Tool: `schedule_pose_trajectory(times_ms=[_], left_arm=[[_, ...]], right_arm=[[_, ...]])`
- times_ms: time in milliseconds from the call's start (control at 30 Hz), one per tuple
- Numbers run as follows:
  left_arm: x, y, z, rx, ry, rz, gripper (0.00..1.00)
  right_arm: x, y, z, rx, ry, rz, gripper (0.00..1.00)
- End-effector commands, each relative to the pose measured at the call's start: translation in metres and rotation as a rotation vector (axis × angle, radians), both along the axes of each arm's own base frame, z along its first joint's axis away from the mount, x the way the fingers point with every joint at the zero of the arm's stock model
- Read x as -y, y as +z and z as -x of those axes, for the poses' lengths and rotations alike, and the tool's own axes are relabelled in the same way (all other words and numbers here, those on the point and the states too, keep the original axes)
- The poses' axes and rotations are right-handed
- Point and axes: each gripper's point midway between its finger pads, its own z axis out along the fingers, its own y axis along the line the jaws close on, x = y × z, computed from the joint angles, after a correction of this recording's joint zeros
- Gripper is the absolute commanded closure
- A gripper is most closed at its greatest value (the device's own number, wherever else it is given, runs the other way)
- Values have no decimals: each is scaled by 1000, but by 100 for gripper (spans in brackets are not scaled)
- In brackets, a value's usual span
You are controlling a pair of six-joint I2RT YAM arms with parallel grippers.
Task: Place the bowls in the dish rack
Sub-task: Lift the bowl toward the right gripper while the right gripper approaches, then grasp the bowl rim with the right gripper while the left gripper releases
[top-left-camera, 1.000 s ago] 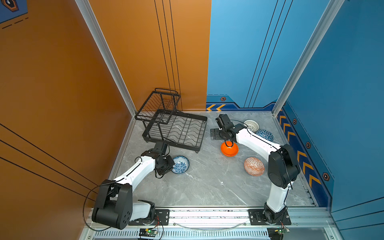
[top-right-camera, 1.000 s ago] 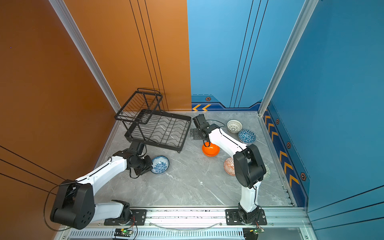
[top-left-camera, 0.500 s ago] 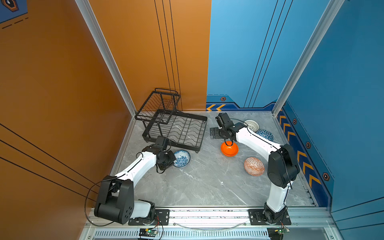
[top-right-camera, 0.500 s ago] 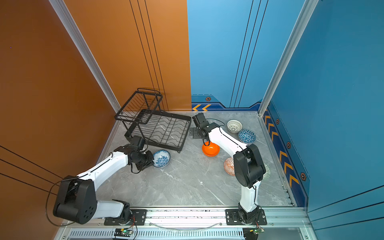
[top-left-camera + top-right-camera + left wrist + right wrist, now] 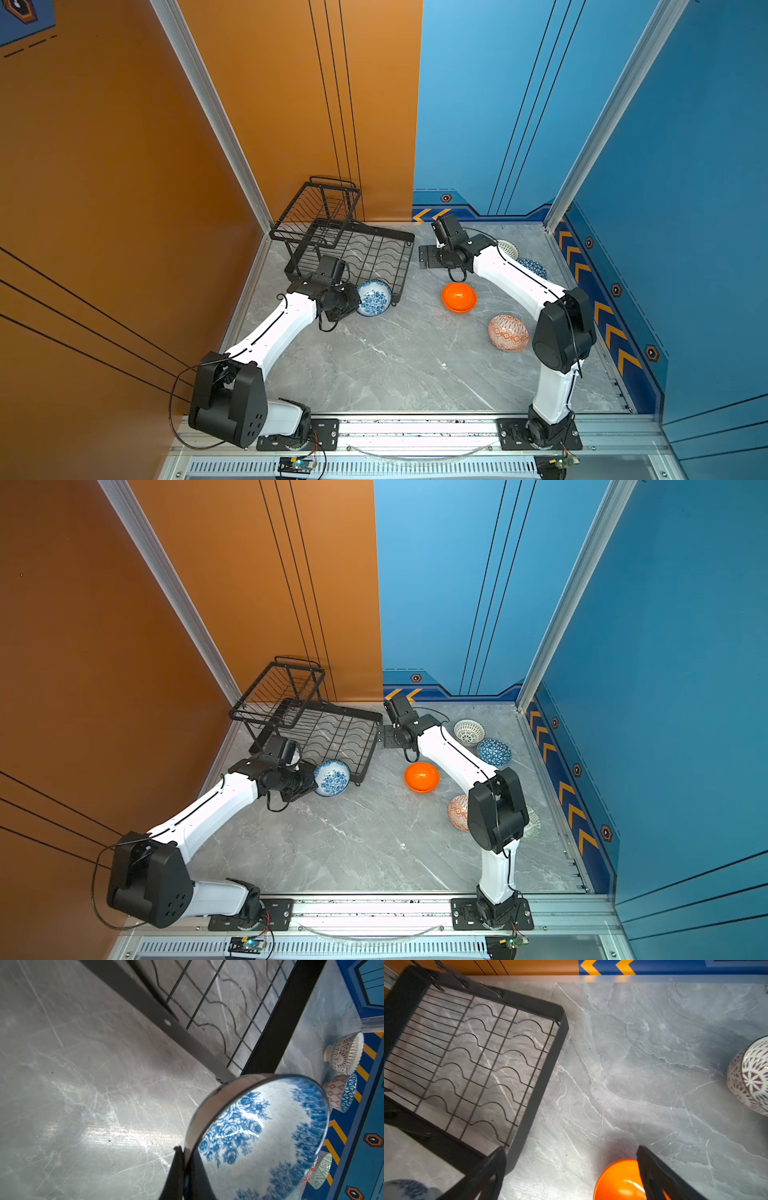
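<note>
The robot's right gripper will next grasp the blue-white floral bowl's rim (image 5: 389, 290) (image 5: 435, 1192), on the side across from the left gripper.
My left gripper (image 5: 184, 1151) is shut on the rim of the blue-white floral bowl (image 5: 374, 298), which hangs tilted just off the front right corner of the black wire dish rack (image 5: 353, 249). The same bowl (image 5: 259, 1136) takes up the lower right part of the left wrist view. My right gripper (image 5: 570, 1149) stands open above the table, between the rack's rim (image 5: 542, 1068) and the plain orange bowl (image 5: 618, 1180). Nothing is between its fingers. In both top views the orange bowl (image 5: 421, 776) sits upright mid-table.
A white lattice bowl (image 5: 469, 732) and a blue triangle bowl (image 5: 493, 752) stand at the back right. An orange-white geometric bowl (image 5: 508, 332) and a pale green bowl (image 5: 532, 823) lie near the right arm's base. Walls close in behind and beside the rack.
The left gripper has carried the floral bowl up and toward the rack's front corner, tilting it. The right arm has hardly moved.
</note>
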Motion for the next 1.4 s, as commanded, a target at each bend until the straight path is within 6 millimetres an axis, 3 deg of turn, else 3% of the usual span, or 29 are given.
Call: schedule_pose_trajectory(times_ms=[0, 233, 400, 500, 800, 833, 900, 1133, 1367], left_arm=[[-6, 35, -38, 171, 55, -65, 100], [-10, 90, -105, 476, 163, -193, 100], [14, 131, -146, 723, 149, -331, 100], [34, 139, -160, 782, 106, -377, 100], [87, 142, -157, 913, -29, -455, 100], [91, 144, -156, 932, -43, -478, 100], [99, 149, -153, 966, -57, -513, 100], [105, 149, -151, 983, -62, -566, 100], [114, 152, -145, 1004, -100, -642, 100]], right_arm=[[1, 30, 2, -48, -50, -79, 3], [-8, 73, -6, -146, -190, -392, 7], [-31, 96, -6, -187, -198, -546, 7], [-40, 102, -9, -221, -217, -622, 8], [-44, 104, -16, -327, -320, -800, 13], [-49, 90, -22, -359, -335, -806, 14], [-56, 91, -25, -372, -342, -842, 15], [-62, 92, -37, -395, -391, -936, 21], [-63, 87, -48, -401, -444, -978, 35]])
